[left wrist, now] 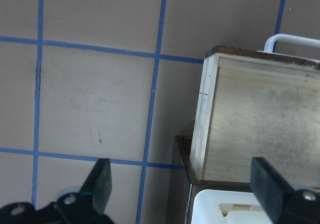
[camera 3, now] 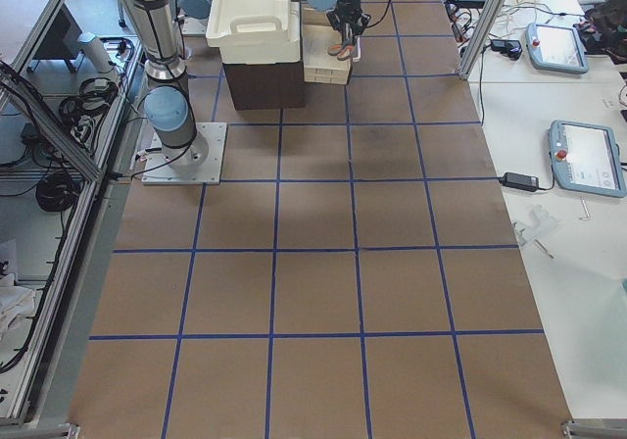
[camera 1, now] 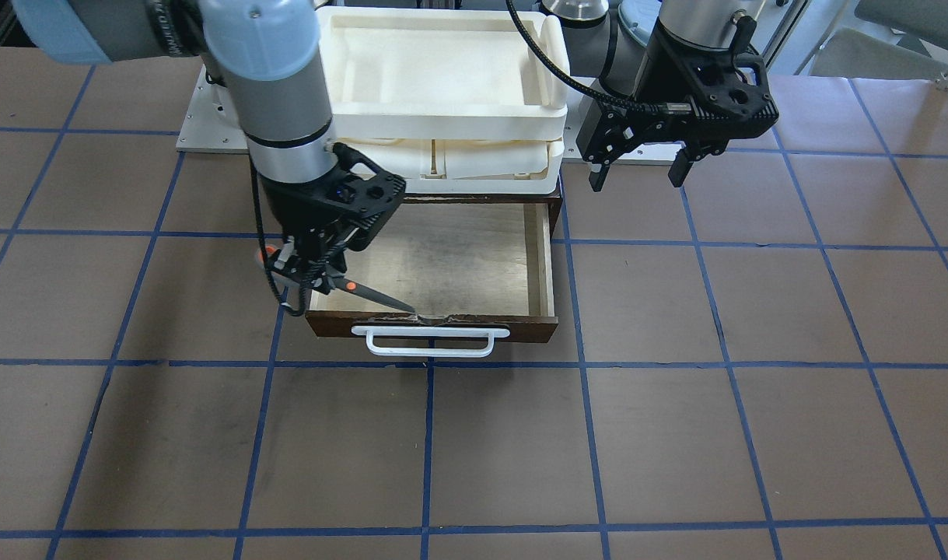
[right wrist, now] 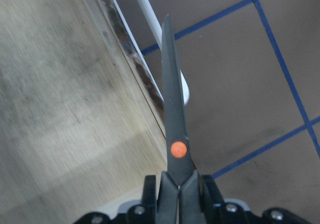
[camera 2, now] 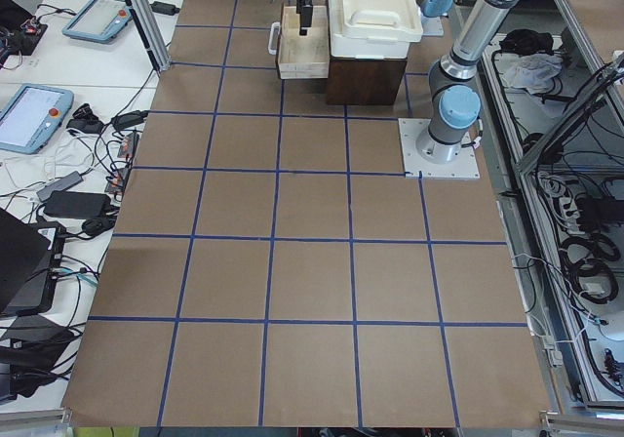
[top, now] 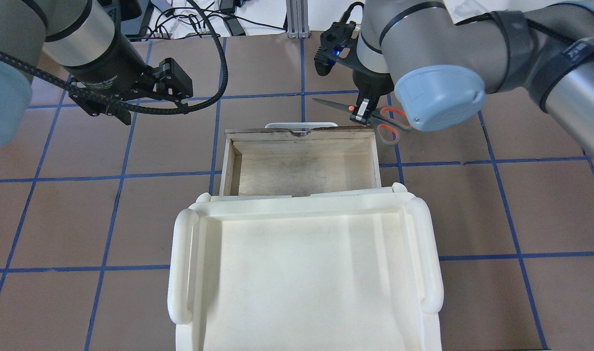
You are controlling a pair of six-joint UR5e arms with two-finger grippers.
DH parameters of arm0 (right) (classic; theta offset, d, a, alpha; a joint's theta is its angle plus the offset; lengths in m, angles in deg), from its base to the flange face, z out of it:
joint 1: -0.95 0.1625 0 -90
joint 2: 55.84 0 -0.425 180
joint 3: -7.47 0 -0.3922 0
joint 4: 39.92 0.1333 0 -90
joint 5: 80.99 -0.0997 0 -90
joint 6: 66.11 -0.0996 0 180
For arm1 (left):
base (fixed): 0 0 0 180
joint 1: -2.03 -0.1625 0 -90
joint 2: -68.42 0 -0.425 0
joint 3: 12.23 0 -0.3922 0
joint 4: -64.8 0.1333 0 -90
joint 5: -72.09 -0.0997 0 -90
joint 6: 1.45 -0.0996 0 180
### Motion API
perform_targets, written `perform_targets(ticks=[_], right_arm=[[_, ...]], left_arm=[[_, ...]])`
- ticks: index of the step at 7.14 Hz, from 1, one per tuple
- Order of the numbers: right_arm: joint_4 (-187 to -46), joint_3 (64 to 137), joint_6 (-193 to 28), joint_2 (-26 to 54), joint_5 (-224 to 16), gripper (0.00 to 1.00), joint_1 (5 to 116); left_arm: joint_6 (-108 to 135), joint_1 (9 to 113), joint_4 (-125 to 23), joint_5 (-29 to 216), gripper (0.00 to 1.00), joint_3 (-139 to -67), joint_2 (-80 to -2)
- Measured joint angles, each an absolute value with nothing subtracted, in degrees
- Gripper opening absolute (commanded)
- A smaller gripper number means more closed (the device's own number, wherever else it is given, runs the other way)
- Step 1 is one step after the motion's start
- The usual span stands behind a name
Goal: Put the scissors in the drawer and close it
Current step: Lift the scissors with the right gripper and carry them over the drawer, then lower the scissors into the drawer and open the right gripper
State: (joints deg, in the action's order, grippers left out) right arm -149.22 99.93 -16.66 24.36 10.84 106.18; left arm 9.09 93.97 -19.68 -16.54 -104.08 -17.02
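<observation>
I will use my right gripper to set the scissors down on the drawer's plywood bottom just behind the drawer's white bar handle point(camera 1: 433, 283) point(right wrist: 65, 89).
The drawer point(camera 1: 442, 257) stands pulled open, its pale plywood inside bare, with the dark front and white bar handle point(camera 1: 431, 339) facing away from the robot. It also shows in the overhead view point(top: 301, 165). My right gripper point(camera 1: 318, 274) is shut on the scissors point(camera 1: 376, 295) near their orange pivot dot. It holds them level above the drawer's front corner on the robot's right, blades along the front edge. The handles point(top: 389, 124) stick out behind the gripper point(top: 361, 114). My left gripper point(camera 1: 637, 180) is open and empty, hovering beside the cabinet, apart from the drawer.
Stacked cream plastic trays point(top: 301, 273) sit on top of the dark cabinet point(camera 3: 265, 81) that houses the drawer. The table is brown with a blue tape grid. The left wrist view shows the drawer's side wall point(left wrist: 205, 114) between the open fingers.
</observation>
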Motion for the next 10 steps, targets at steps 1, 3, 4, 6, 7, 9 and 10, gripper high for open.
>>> perform_targets(ticks=[1, 3, 4, 6, 7, 9, 10], right_arm=[[-150.1, 99.9, -17.2, 23.3, 10.9, 0.0, 109.6], [-150.9, 100.4, -10.9, 21.7, 11.3, 0.0, 114.8], [-151.1, 100.6, -8.1, 20.9, 11.4, 0.0, 115.7], [-151.4, 100.7, -5.8, 19.6, 11.3, 0.0, 116.6], [-151.5, 100.7, -5.4, 19.1, 11.3, 0.0, 116.7], [-151.1, 100.9, -5.4, 18.4, 11.4, 0.0, 116.8], [-150.9, 101.3, -5.5, 18.2, 11.4, 0.0, 116.8]], left_arm=[[9.3, 93.9, -19.2, -16.8, 1.0, -104.0, -16.7], [9.3, 93.9, -19.7, -16.8, 1.0, -104.0, -16.5], [9.3, 94.0, -19.7, -16.5, 1.0, -104.0, -16.6], [9.1, 94.1, -20.6, -16.4, 1.0, -104.1, -15.9], [8.7, 94.2, -21.0, -16.3, 1.0, -104.2, -15.6], [8.4, 94.2, -21.4, -16.3, 1.0, -104.2, -15.4], [8.4, 94.2, -21.4, -16.2, 1.0, -104.3, -15.4]])
